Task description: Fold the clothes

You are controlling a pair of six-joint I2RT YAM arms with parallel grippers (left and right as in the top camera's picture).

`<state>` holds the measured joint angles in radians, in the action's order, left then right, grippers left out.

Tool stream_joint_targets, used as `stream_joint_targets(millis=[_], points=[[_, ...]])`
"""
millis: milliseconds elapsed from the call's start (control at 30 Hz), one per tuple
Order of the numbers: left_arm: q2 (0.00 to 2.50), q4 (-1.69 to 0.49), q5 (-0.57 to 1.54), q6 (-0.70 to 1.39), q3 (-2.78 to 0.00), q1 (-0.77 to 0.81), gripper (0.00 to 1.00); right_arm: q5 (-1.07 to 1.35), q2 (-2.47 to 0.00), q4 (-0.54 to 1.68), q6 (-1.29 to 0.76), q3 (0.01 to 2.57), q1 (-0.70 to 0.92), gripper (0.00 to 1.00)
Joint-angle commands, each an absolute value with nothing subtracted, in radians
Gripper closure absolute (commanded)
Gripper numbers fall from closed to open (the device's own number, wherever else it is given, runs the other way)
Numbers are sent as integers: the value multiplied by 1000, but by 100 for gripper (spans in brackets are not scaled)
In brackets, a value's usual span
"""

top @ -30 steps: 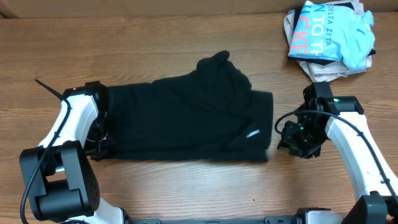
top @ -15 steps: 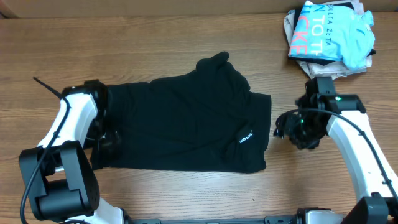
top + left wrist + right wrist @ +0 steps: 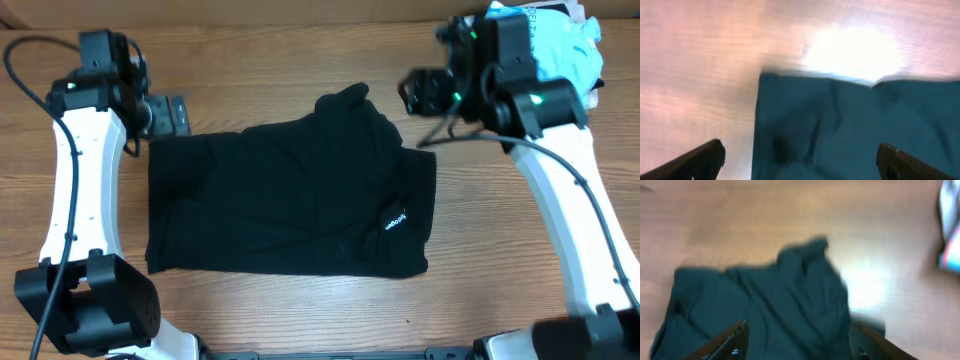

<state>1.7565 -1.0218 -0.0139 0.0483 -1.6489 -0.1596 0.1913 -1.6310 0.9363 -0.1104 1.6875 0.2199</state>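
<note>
I should close my left gripper on the garment's far corner [image 3: 160, 148] [image 3: 775, 86], the one that sits on the side away from the small white logo.
The clothes [image 3: 290, 205], a black garment with a small white logo [image 3: 396, 221], lie flat in a rough rectangle mid-table, with a bump of fabric at the far edge. My left gripper [image 3: 170, 113] hovers just beyond the garment's far left corner, open and empty. In the left wrist view the clothes [image 3: 855, 125] fill the lower right between the spread fingertips [image 3: 702, 159] of my left gripper [image 3: 800, 162]. My right gripper [image 3: 418, 90] hangs beyond the far right corner, open, holding nothing. Blurred, the right wrist view has the clothes [image 3: 765, 300] below my right gripper [image 3: 800, 342].
A light blue T-shirt with white and coral lettering [image 3: 535, 50] lies bunched on other pale cloth at the far right corner, close behind my right arm; it shows as a T-shirt [image 3: 951, 230] at the right wrist view's edge. Bare wooden table [image 3: 300, 310] surrounds the garment.
Both grippers let go of the garment's sides, opened, rose and swung to the far side of the table. The garment settled flat with its logo showing.
</note>
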Motion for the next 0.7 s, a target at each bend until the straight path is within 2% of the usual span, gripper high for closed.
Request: stream_joint_targets(millis=[0, 267, 667], points=[[1766, -928, 53, -23, -1671, -170, 0, 105, -1746, 859, -77, 1725, 230, 33], [1943, -805, 43, -12, -1671, -179, 3, 93, -1922, 772, -74, 1725, 230, 33], [2151, -772, 46, -78, -1671, -242, 5, 75, -1945, 823, -73, 1722, 230, 32]])
